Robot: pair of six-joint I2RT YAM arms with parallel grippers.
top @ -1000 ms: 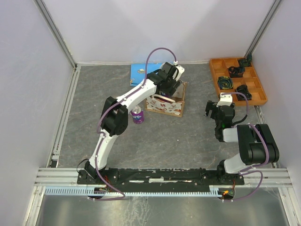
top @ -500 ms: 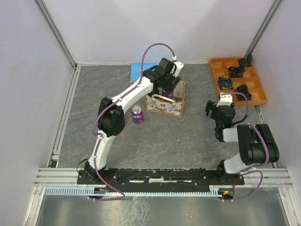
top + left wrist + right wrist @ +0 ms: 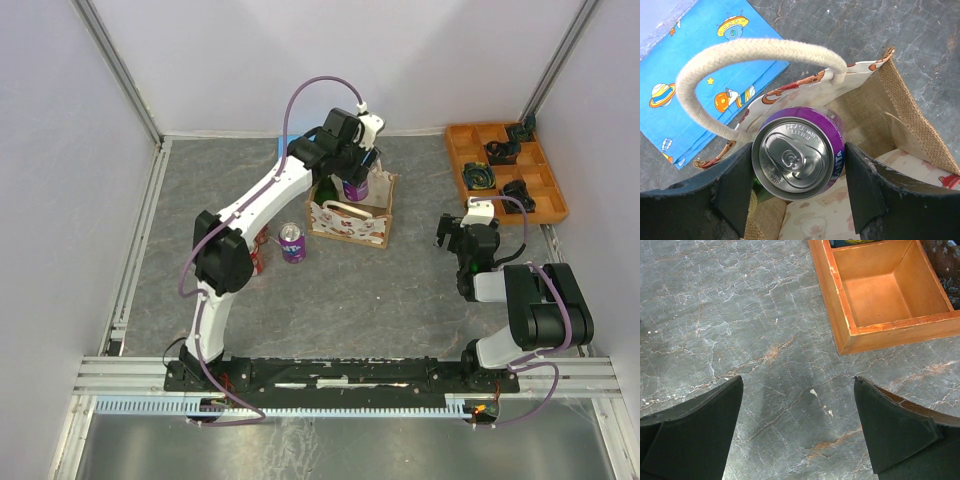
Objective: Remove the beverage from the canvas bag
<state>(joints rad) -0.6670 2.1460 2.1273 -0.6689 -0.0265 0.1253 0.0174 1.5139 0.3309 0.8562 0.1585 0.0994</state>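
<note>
My left gripper is to handle the purple soda can, now raised above the bag's opening. It will set the can down on the table (image 3: 325, 270) beside the second purple can.
The canvas bag (image 3: 352, 218) stands mid-table, beige with a red print and cream loop handles (image 3: 755, 50). My left gripper (image 3: 353, 178) hangs over its far end, shut on the beverage, a purple soda can (image 3: 799, 157) held upright with its silver top facing the wrist camera. The can (image 3: 356, 188) is raised above the bag's opening, its black fingers (image 3: 732, 185) pressed on both sides. A green bottle (image 3: 756, 186) shows inside the bag beneath the can. My right gripper (image 3: 798, 385) stands open over bare table at the right (image 3: 447, 235).
A second purple can (image 3: 292, 243) stands on the table left of the bag. A flat blue sheet with space pictures (image 3: 690, 100) lies behind the bag. The orange compartment tray (image 3: 462, 160) sits at the back right, its near corner (image 3: 847, 337) by my right gripper.
The left arm has risen and pulled back from inside the bag, and the purple can has come up out of the opening with it. The right arm is still.
</note>
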